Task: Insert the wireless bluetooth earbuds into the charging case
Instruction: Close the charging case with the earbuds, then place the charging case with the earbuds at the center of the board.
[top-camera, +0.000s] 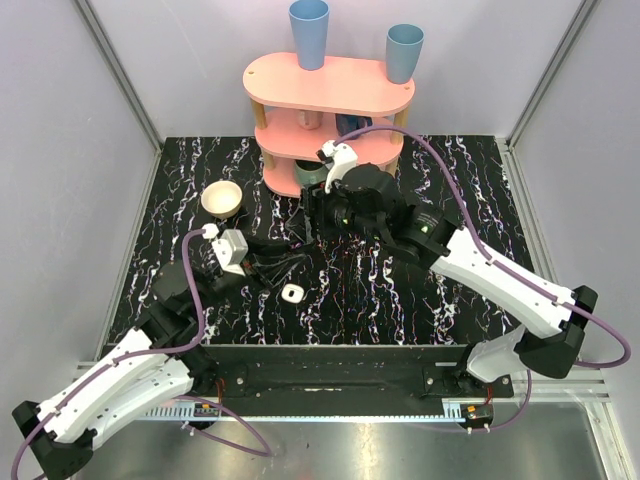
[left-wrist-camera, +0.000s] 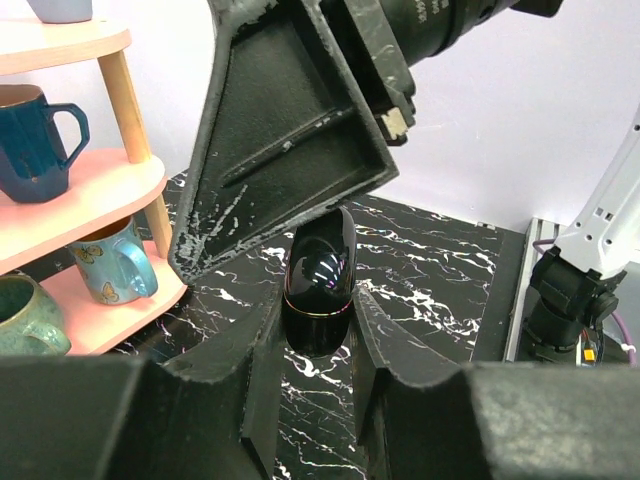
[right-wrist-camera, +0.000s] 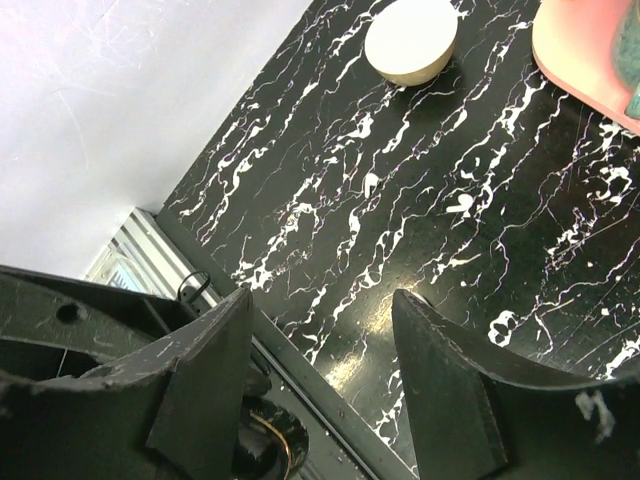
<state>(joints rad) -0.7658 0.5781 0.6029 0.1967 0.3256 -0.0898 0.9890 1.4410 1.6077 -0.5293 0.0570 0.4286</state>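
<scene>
The robot's left gripper should release the black oval piece on the bare marble table (top-camera: 369, 275) in front of the pink shelf.
The charging case (top-camera: 292, 292), a glossy black oval with a thin gold seam, is held between the left fingers. My left gripper (left-wrist-camera: 318, 300) is shut on the charging case, held above the table. My right gripper (right-wrist-camera: 320, 300) stands open directly over it, one wide finger (left-wrist-camera: 290, 130) hanging just above the charging case. The same gold-rimmed black charging case (right-wrist-camera: 265, 440) peeks out at the bottom of the right wrist view. I cannot make out any earbuds.
A round cream bowl (top-camera: 221, 197) sits at the back left. A pink three-tier shelf (top-camera: 330, 85) stands at the back with two blue cups (top-camera: 309, 32) on top and mugs (left-wrist-camera: 35, 140) on its lower tiers. Both arms meet mid-table.
</scene>
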